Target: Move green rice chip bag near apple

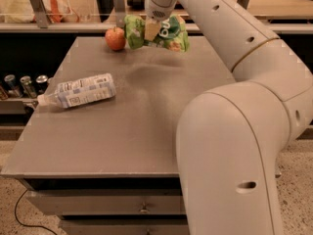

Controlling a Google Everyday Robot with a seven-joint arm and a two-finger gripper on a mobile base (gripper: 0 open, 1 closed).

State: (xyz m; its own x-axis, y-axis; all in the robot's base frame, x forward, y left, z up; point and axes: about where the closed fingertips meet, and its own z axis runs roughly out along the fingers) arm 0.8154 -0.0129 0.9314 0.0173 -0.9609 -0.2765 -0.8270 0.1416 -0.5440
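The robot's gripper will release the green rice chip bag on the grey table's far end (156, 45), beside the apple.
The green rice chip bag (168, 35) is a puffy light-green pouch at the far edge of the grey table (137, 126), lifted slightly above it. My gripper (151, 31) comes down from above and is shut on the bag's middle. The apple (115, 38) is small and red-orange and sits on the table just left of the bag, almost touching its left end.
A clear plastic bottle (78, 92) with a white label lies on its side at the table's left. Cans (22, 84) stand on a lower shelf to the left. My large white arm (234, 131) covers the right side. A counter with rails runs behind the table.
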